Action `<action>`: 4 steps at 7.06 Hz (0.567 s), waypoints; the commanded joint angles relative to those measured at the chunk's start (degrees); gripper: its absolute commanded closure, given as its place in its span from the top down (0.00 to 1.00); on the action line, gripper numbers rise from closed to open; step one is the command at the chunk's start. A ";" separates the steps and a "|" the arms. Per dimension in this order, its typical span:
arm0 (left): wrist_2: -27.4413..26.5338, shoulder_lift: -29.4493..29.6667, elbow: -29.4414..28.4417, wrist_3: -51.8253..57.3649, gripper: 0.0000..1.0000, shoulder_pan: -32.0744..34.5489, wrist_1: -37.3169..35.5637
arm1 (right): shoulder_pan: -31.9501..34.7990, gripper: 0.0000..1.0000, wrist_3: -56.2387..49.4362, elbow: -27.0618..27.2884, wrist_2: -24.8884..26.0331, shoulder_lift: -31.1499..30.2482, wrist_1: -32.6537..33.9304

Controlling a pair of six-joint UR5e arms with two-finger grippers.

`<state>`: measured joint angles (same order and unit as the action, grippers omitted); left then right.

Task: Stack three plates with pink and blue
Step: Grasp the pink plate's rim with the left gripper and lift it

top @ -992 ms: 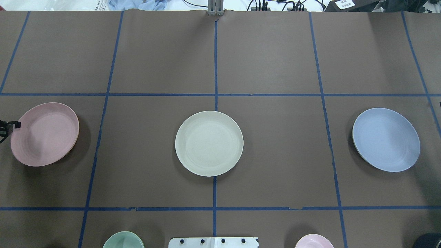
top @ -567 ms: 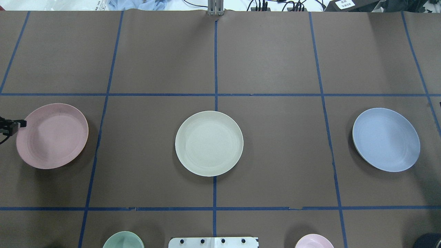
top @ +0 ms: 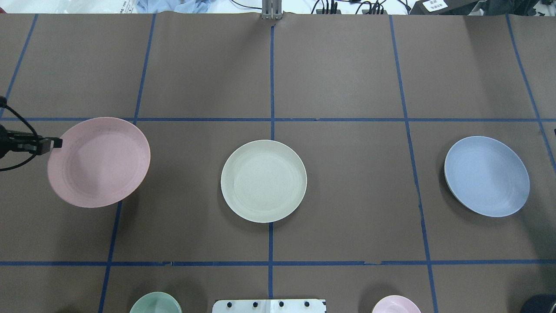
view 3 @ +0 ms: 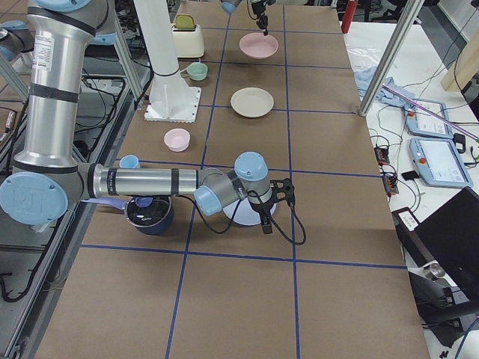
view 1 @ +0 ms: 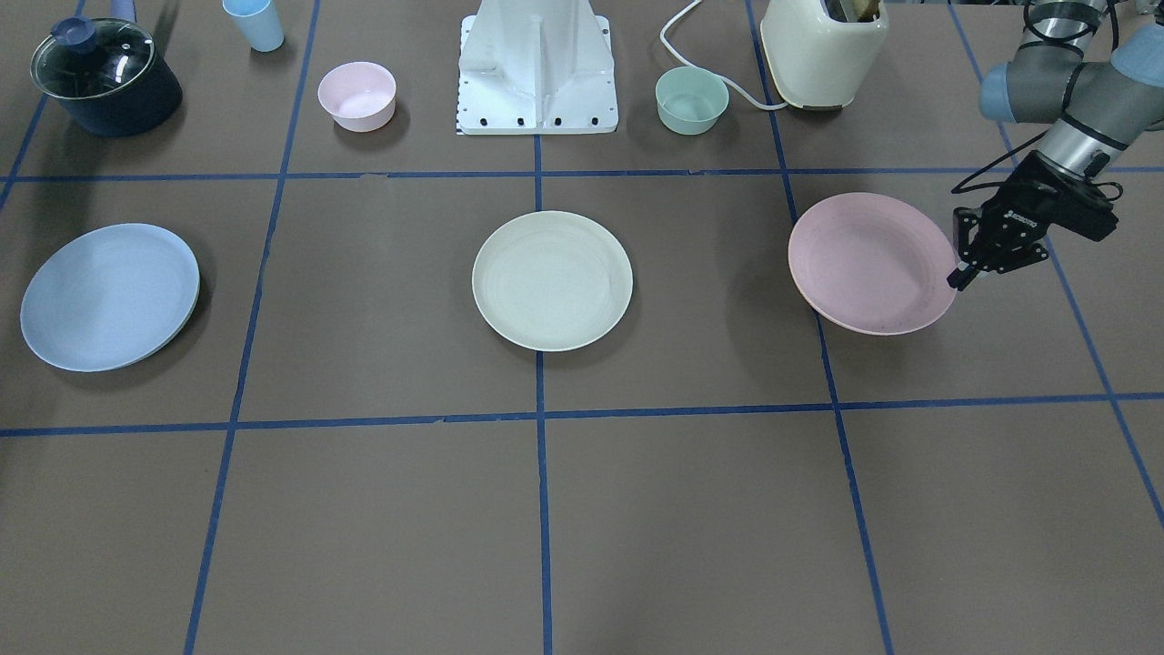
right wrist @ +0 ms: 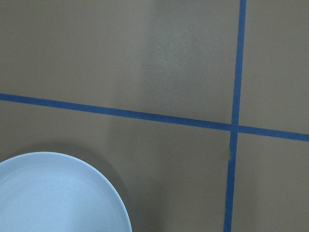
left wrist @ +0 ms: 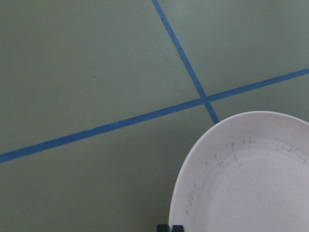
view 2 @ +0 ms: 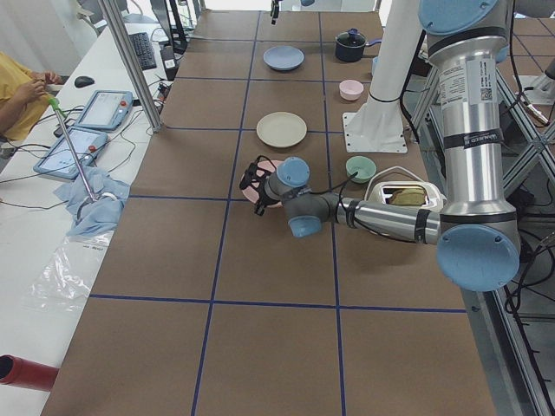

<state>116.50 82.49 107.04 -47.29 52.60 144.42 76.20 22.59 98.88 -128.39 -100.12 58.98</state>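
Observation:
Next, the left gripper releases the pale pink plate on top of the cream-white plate (view 1: 552, 279) in the middle of the table.
My left gripper (top: 57, 142) is shut on the left rim of the pale pink plate (top: 99, 161) and holds it tilted above the table, left of the cream-white plate (top: 263, 181). In the front view the gripper (view 1: 959, 273) grips the pink plate (view 1: 868, 264) at its right edge. The pink plate also fills the lower right of the left wrist view (left wrist: 246, 179). The cream plate (view 1: 552, 280) lies flat at the table's middle. The light blue plate (top: 486, 176) lies at the right. My right gripper (view 3: 266, 215) hovers by the blue plate (right wrist: 58, 193); I cannot tell whether it is open or shut.
Along the robot's side stand a small pink bowl (view 1: 356, 95), a mint-green bowl (view 1: 691, 100), a lidded dark pot (view 1: 105, 77), a light blue cup (view 1: 255, 23), a cream toaster (view 1: 823, 50) and the white robot base (view 1: 536, 68).
My left gripper has carried the pink plate to the right, toward the cream plate, and a little away from the robot. The cream and blue plates have not moved.

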 commanded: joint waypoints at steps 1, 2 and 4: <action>-3.53 7.56 8.00 -11.46 0.00 -7.63 -12.03 | 0.00 1.00 0.00 -0.09 -0.11 -0.07 0.00; -10.08 12.82 7.57 -17.43 0.00 -15.43 -15.19 | 0.00 1.00 0.00 -0.09 -0.11 -0.07 0.00; -18.37 25.56 1.28 -25.63 0.00 -24.35 -22.85 | 0.00 1.00 0.00 -0.18 -0.02 -0.25 0.00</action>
<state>103.13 100.86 112.14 -67.87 33.60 125.27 76.20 22.59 98.74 -128.44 -100.28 58.97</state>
